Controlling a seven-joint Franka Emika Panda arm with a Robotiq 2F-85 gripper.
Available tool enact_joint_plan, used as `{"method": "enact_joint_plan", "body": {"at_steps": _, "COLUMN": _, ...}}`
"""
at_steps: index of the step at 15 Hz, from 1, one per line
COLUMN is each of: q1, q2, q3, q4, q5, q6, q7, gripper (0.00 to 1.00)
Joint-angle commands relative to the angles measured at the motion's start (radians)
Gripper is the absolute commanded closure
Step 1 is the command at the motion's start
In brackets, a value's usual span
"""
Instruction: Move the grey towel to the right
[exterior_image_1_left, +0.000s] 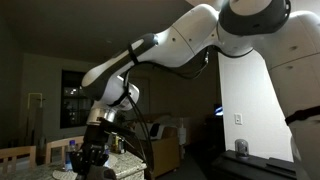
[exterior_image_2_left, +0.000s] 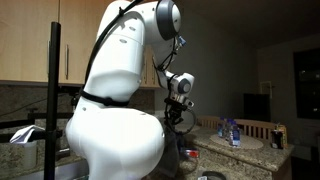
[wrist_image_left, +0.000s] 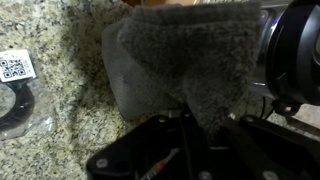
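The robot's gripper needs to release the grey towel on the speckled granite counter (exterior_image_1_left: 134, 167), near the counter's near edge.
The grey towel (wrist_image_left: 190, 60) fills the middle of the wrist view, fuzzy and bunched, over a speckled granite counter (wrist_image_left: 70, 125). One end of it narrows down between my gripper's fingers (wrist_image_left: 200, 125), which are shut on it. The towel looks raised, with a shadow on the counter to its left. In both exterior views the gripper (exterior_image_1_left: 95, 150) (exterior_image_2_left: 178, 108) points down over the counter; the towel is hard to make out there in the dim light.
A white QR tag (wrist_image_left: 15, 65) and a black ring-shaped object (wrist_image_left: 15, 108) lie on the counter at the wrist view's left edge. Plastic bottles (exterior_image_2_left: 232, 130) and a can (exterior_image_2_left: 278, 135) stand on the counter in an exterior view. Chairs (exterior_image_1_left: 25, 155) stand nearby.
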Motion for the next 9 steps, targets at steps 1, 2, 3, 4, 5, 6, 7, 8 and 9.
{"method": "enact_joint_plan", "body": {"at_steps": 1, "q1": -0.038, "q2": 0.017, "q3": -0.019, "q4": -0.011, "q5": -0.007, "q6": 0.023, "q7": -0.101, "gripper": 0.92}}
{"method": "enact_joint_plan", "body": {"at_steps": 2, "q1": -0.046, "q2": 0.025, "q3": -0.026, "q4": -0.009, "q5": -0.019, "q6": 0.023, "q7": -0.125, "gripper": 0.92}}
{"method": "enact_joint_plan", "body": {"at_steps": 3, "q1": -0.053, "q2": 0.033, "q3": -0.032, "q4": -0.006, "q5": -0.031, "q6": 0.02, "q7": -0.146, "gripper": 0.92}}
{"method": "enact_joint_plan", "body": {"at_steps": 4, "q1": -0.062, "q2": 0.041, "q3": -0.038, "q4": -0.002, "q5": -0.044, "q6": 0.019, "q7": -0.172, "gripper": 0.92}}
{"method": "enact_joint_plan", "body": {"at_steps": 5, "q1": -0.068, "q2": 0.047, "q3": -0.043, "q4": -0.001, "q5": -0.052, "q6": 0.021, "q7": -0.191, "gripper": 0.92}}
{"method": "enact_joint_plan", "body": {"at_steps": 6, "q1": -0.078, "q2": 0.057, "q3": -0.049, "q4": 0.002, "q5": -0.056, "q6": 0.023, "q7": -0.215, "gripper": 0.92}}
{"method": "enact_joint_plan", "body": {"at_steps": 7, "q1": -0.087, "q2": 0.065, "q3": -0.053, "q4": 0.006, "q5": -0.06, "q6": 0.025, "q7": -0.236, "gripper": 0.92}}
{"method": "enact_joint_plan", "body": {"at_steps": 8, "q1": -0.097, "q2": 0.075, "q3": -0.057, "q4": 0.01, "q5": -0.06, "q6": 0.03, "q7": -0.259, "gripper": 0.92}}
{"method": "enact_joint_plan", "body": {"at_steps": 9, "q1": -0.106, "q2": 0.081, "q3": -0.061, "q4": 0.011, "q5": -0.058, "q6": 0.04, "q7": -0.281, "gripper": 0.92}}
